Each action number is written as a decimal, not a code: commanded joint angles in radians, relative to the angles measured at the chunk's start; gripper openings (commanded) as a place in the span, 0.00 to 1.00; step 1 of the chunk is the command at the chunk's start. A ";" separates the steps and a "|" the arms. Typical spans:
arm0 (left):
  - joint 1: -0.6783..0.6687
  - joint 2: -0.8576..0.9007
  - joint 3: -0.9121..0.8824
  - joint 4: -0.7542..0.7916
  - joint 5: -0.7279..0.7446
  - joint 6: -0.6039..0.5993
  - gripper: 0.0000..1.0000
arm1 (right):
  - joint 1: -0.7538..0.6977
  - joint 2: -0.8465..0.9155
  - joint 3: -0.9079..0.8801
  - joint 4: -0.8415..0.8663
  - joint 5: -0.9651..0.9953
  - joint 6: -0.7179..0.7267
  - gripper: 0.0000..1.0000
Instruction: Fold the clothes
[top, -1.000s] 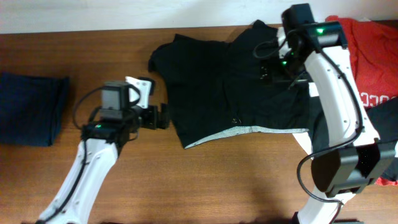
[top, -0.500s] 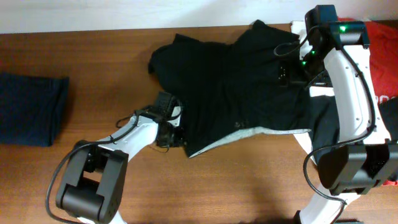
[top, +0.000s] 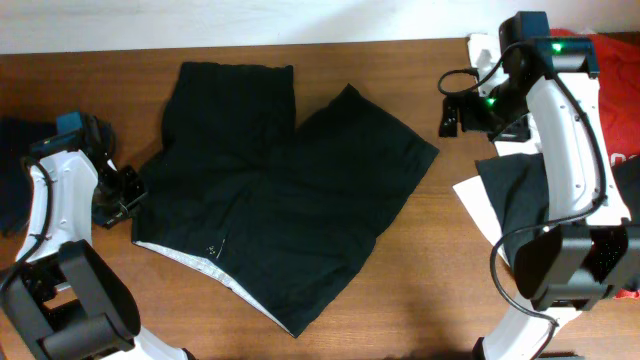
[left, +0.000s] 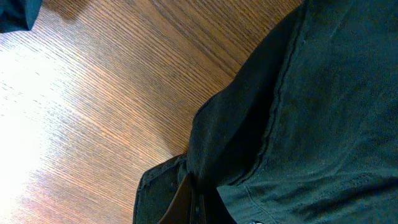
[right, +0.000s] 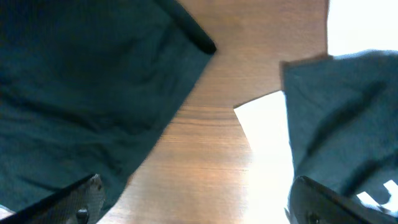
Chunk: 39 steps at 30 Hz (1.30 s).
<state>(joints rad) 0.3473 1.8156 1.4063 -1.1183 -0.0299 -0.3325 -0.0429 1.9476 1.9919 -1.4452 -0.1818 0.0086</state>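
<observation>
I will shut my right gripper on the corner of the black garment (top: 431, 153) (right: 209, 50) that points toward the white piece.
A large black garment (top: 280, 200) of the clothes lies spread over the middle of the table, with a pale inner band (top: 180, 257) showing along its lower left hem. My left gripper (top: 128, 195) is shut on its left edge. The left wrist view shows the jaws (left: 194, 200) pinched on a bunched fold of the black cloth (left: 311, 93). My right gripper (top: 455, 115) stands open over bare wood just right of the garment's right corner. Between its fingers (right: 84, 199) there is only table, with the black cloth (right: 81, 74) to the left.
A folded navy garment (top: 15, 185) lies at the far left, partly behind my left arm. At the right are a red garment (top: 612, 95), a dark garment (top: 520, 195) with white lettering (right: 373, 196), and a white piece (top: 478, 205).
My left gripper closed on the black garment's edge and dragged it left, so it now lies spread out. My right gripper, still open, is off the cloth and to its right.
</observation>
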 joint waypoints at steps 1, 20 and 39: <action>0.001 -0.023 0.016 -0.002 -0.119 0.035 0.01 | 0.047 0.032 -0.011 0.103 -0.093 -0.071 0.97; 0.000 -0.023 0.016 0.003 0.039 0.035 0.86 | 0.068 0.435 -0.014 0.100 0.193 0.209 0.04; -0.001 -0.022 0.012 0.014 0.125 0.035 0.85 | 0.068 0.086 -0.415 -0.131 0.425 0.446 0.04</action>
<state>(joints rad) 0.3466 1.8156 1.4063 -1.1042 0.0200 -0.3027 0.0277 2.1567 1.6699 -1.5997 0.2096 0.4210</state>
